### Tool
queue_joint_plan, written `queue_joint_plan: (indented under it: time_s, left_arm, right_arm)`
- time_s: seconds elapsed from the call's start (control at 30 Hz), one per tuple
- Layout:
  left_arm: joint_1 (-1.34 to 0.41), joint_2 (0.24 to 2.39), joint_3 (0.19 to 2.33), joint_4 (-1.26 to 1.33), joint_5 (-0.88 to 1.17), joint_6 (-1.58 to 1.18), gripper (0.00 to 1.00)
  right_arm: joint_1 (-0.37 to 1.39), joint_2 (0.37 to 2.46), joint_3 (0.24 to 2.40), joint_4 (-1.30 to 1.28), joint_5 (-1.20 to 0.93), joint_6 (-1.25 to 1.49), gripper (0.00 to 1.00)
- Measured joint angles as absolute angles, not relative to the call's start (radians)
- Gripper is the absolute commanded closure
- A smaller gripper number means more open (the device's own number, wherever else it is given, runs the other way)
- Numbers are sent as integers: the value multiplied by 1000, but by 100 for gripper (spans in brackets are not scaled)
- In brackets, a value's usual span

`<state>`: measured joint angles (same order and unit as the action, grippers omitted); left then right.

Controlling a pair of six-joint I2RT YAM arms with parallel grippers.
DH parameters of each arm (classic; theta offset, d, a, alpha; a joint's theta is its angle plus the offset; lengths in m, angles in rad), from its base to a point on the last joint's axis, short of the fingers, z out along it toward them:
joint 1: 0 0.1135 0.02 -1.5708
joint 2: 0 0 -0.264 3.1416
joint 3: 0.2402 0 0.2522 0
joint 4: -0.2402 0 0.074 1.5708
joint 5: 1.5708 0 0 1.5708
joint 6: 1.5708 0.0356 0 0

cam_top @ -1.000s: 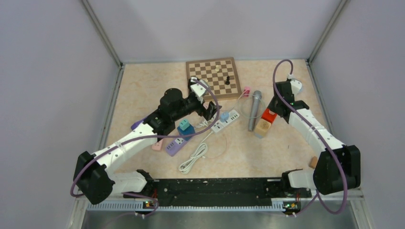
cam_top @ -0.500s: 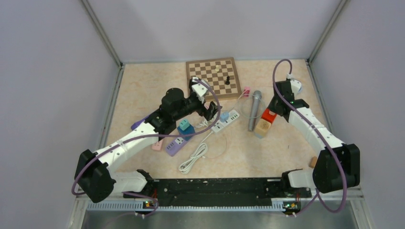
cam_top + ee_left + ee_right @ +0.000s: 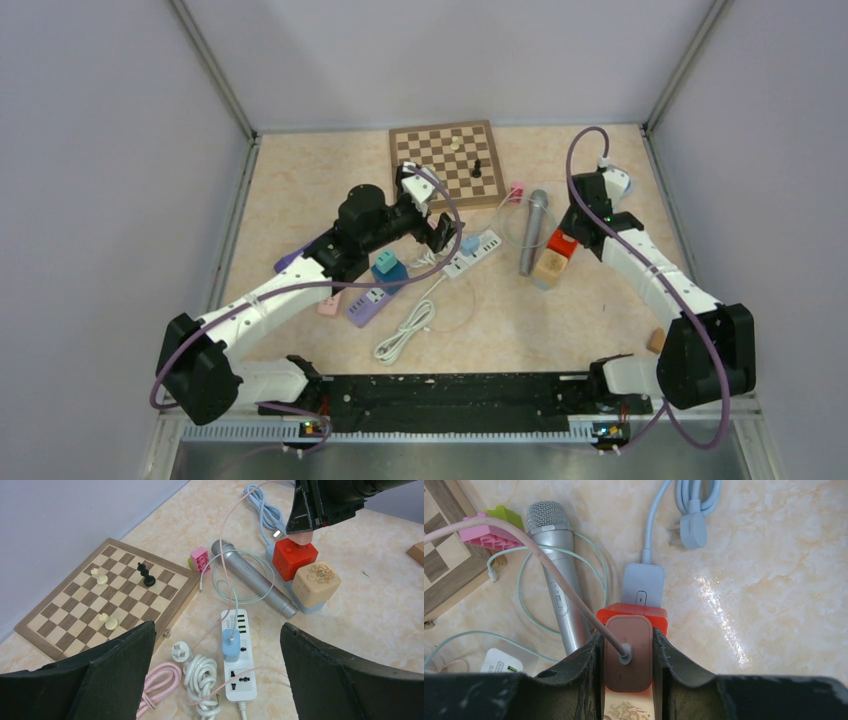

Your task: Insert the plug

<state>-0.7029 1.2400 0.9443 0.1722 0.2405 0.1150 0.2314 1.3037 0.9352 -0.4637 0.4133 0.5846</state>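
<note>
My right gripper will let go of the dusty-pink plug on the top side of the red cube [image 3: 565, 244] [image 3: 639, 647], beside the beige cube.
My right gripper [image 3: 628, 641] is shut on a dusty-pink plug [image 3: 628, 655] whose pink cable [image 3: 549, 565] runs off to the upper left. The plug sits right over the top face of a red cube socket [image 3: 632, 613]; whether its pins are in is hidden. In the left wrist view the same plug [image 3: 301, 537] touches the red cube [image 3: 295, 558] under my right gripper. My left gripper [image 3: 217, 628] hangs open above a white power strip [image 3: 239, 675] with a blue adapter [image 3: 230, 648] plugged in. Seen from above, the left gripper [image 3: 441, 233] is left of the strip [image 3: 474, 251].
A beige cube [image 3: 316, 582] stands against the red one. A grey microphone [image 3: 252, 580] with a mint cable lies left of them, near a pink brick [image 3: 199, 560] and the chessboard [image 3: 100, 600]. A coiled white cord [image 3: 202, 677], purple strip [image 3: 368, 303] and teal cube [image 3: 386, 264] lie near the left arm.
The left arm has stayed practically still over the white strip. The right gripper stays shut on the plug at the red cube, its wrist nudged a touch left.
</note>
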Motion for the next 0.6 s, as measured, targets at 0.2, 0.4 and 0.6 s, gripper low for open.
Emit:
queue_joint_plan:
  time_s: [0.2, 0.4, 0.6]
  left_arm:
    - [-703, 1240, 944, 172, 237, 123, 1]
    - [-703, 1240, 944, 172, 237, 126, 1]
    - [-703, 1240, 944, 172, 237, 126, 1]
  right_arm:
    - [261, 1304, 930, -472, 475, 631, 100]
    - [267, 1312, 933, -492, 506, 708, 100]
    - [292, 1328, 945, -513, 553, 761, 100]
